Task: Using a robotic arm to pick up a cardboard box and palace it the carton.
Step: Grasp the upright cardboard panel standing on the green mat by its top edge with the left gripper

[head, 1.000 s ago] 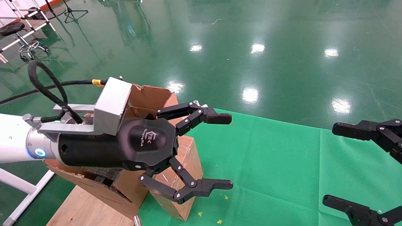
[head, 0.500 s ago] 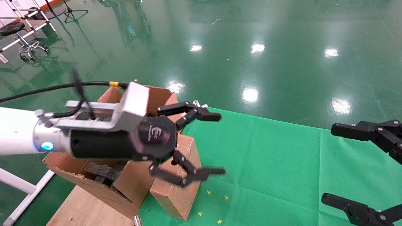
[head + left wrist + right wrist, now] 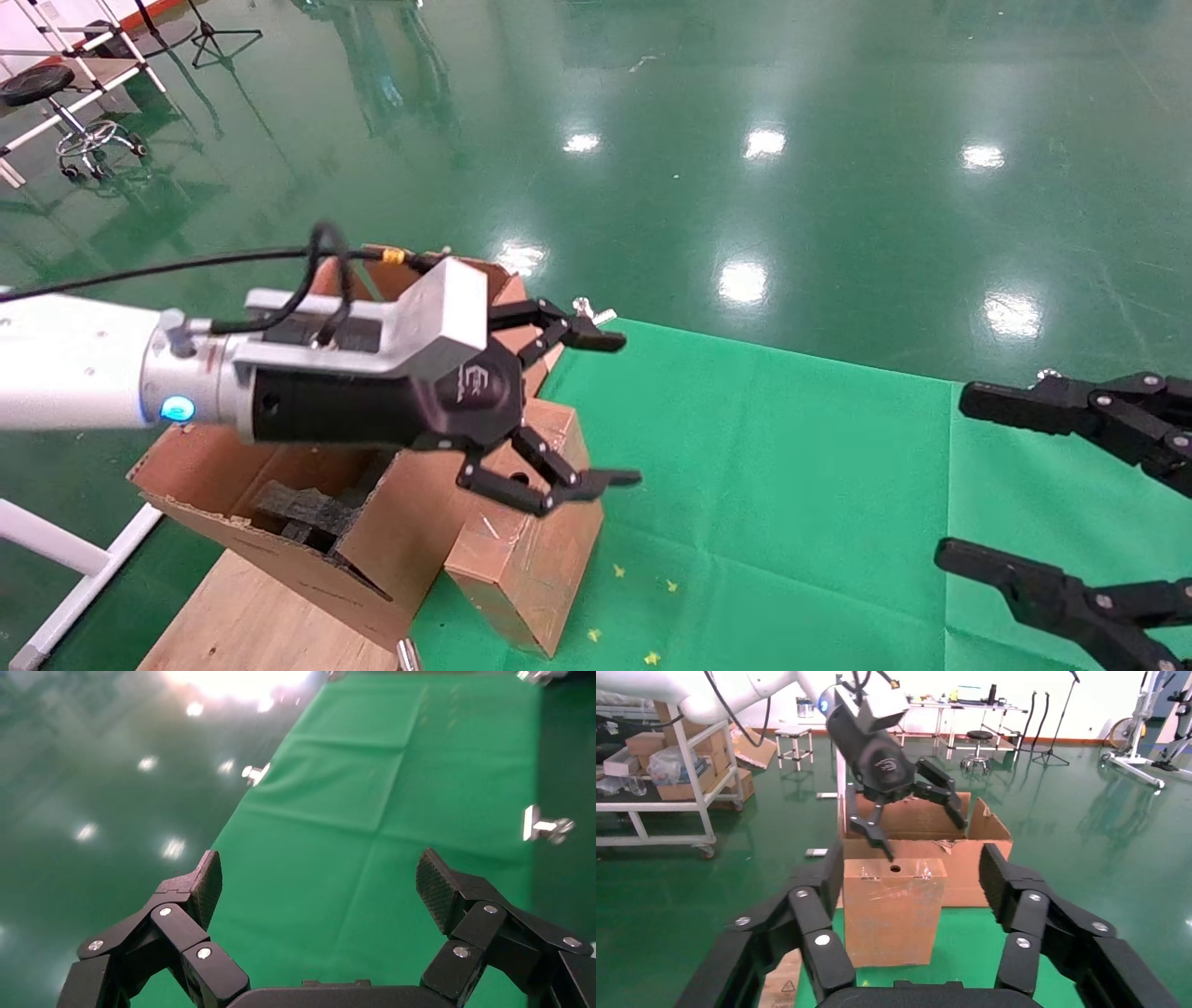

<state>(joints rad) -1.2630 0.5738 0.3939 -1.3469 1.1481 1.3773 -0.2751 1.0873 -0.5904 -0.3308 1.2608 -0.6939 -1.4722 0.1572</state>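
Observation:
I should next move my left gripper to the cardboard box and close it across the box's narrow top by the round hole [image 3: 519, 481].
The robotic arm [image 3: 84, 373], my left one, reaches over the carton [image 3: 279, 559], a big brown box with torn flaps and dark foam inside. Its left gripper [image 3: 615, 410] is open and empty, just above the top of the cardboard box [image 3: 531, 559]. This small taped box stands upright on the green cloth [image 3: 792, 485], against the carton's side. The left wrist view shows open fingers [image 3: 320, 881] over bare cloth. My right gripper [image 3: 964, 477] is closing at the right edge. The right wrist view [image 3: 912, 874] faces the box [image 3: 895, 910], the carton [image 3: 975, 874] and the left gripper [image 3: 923, 836].
The carton rests on a wooden board [image 3: 242, 624] left of the cloth. Metal clamps [image 3: 587, 308] hold the cloth at its edges, several in the left wrist view [image 3: 548, 825]. A shelf cart [image 3: 666, 776] and stools stand on the green floor behind.
My left gripper has drawn back toward the carton, rolled, and come lower, closer to the box top. It stays open. My right gripper has shifted slightly left.

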